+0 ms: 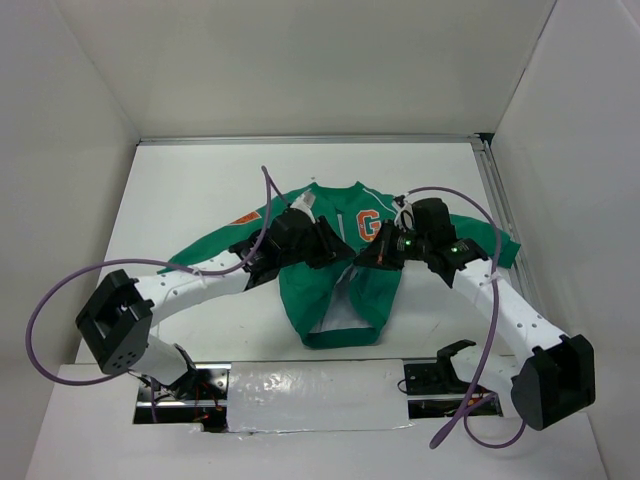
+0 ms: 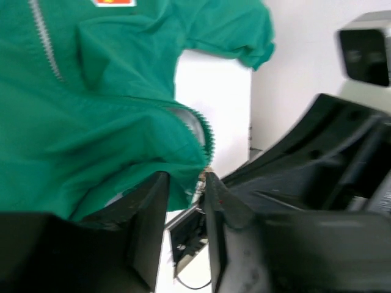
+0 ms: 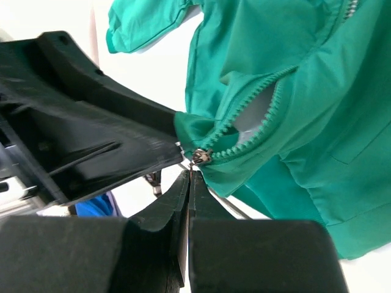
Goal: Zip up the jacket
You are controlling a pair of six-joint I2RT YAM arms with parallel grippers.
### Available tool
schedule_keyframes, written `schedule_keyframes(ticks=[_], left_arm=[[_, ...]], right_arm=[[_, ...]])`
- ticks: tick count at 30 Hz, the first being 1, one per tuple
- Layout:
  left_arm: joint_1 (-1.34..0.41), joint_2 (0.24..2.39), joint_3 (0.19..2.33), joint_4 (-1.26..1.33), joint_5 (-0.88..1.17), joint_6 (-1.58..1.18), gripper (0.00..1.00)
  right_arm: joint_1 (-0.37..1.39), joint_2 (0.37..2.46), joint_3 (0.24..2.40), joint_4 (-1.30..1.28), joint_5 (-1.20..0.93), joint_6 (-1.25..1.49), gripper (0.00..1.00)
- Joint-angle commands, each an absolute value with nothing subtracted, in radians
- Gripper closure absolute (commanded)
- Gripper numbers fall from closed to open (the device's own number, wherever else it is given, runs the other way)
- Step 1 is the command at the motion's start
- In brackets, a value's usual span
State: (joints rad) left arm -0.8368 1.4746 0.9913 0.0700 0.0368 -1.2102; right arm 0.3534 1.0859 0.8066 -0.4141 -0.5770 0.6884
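The jacket's bottom corner hangs loose in my left fingers, so they should open and pinch the cloth (image 3: 218,179) just below the slider before I zip up.
The green jacket (image 1: 322,300) lies face up in the middle of the table, orange "G" patch (image 1: 368,226) on the chest, its front open below the chest. Both grippers meet over the middle of the front. My right gripper (image 3: 190,173) is shut on the small pull tab of the zipper slider (image 3: 200,157), which sits at the bottom end of the teeth. My left gripper (image 2: 183,181) is open but narrowed. The jacket's bottom corner (image 2: 177,183) beside the zipper hangs between its fingertips, and a gap shows below it. In the top view the left gripper (image 1: 338,252) and right gripper (image 1: 366,258) almost touch.
White walls enclose the table on three sides, and a metal rail (image 1: 498,200) runs along the right one. Purple cables (image 1: 262,200) arc over both arms. A slot with wiring (image 1: 190,385) lies at the near edge between the arm bases.
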Motion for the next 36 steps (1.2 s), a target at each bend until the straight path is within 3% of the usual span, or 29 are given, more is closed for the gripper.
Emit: schedule_keyframes(ticks=[1, 4, 17, 23, 24, 29, 31, 36], left_arm=[[-0.831, 1.433, 0.988, 0.163, 0.069, -1.239, 0.57], [-0.831, 1.404, 0.959, 0.186, 0.072, -1.247, 0.44], [-0.833, 1.457, 1.017, 0.143, 0.098, -1.279, 0.52], [-0.833, 1.382, 1.006, 0.052, 0.005, -1.234, 0.36], [-0.833, 1.365, 1.000, 0.038, 0.005, -1.160, 0.29], [-0.836, 1.293, 0.979, 0.064, -0.067, -0.791, 0.14], [-0.845, 1.298, 0.983, 0.124, -0.017, -0.516, 0.06], [-0.925, 1.341, 0.950, 0.210, -0.129, -0.036, 0.06]], right_arm=[[0.364, 1.080, 0.827, -0.422, -0.537, 0.695, 1.00], [0.365, 1.071, 0.839, -0.414, -0.531, 0.703, 1.00], [0.379, 1.026, 0.865, -0.411, -0.555, 0.703, 1.00], [0.376, 1.028, 0.919, -0.469, -0.538, 0.681, 1.00], [0.373, 1.031, 0.925, -0.483, -0.531, 0.672, 1.00], [0.354, 1.061, 0.989, -0.569, -0.535, 0.638, 1.00], [0.353, 1.080, 1.031, -0.616, -0.534, 0.620, 1.00], [0.348, 1.124, 1.118, -0.707, -0.526, 0.594, 1.00]])
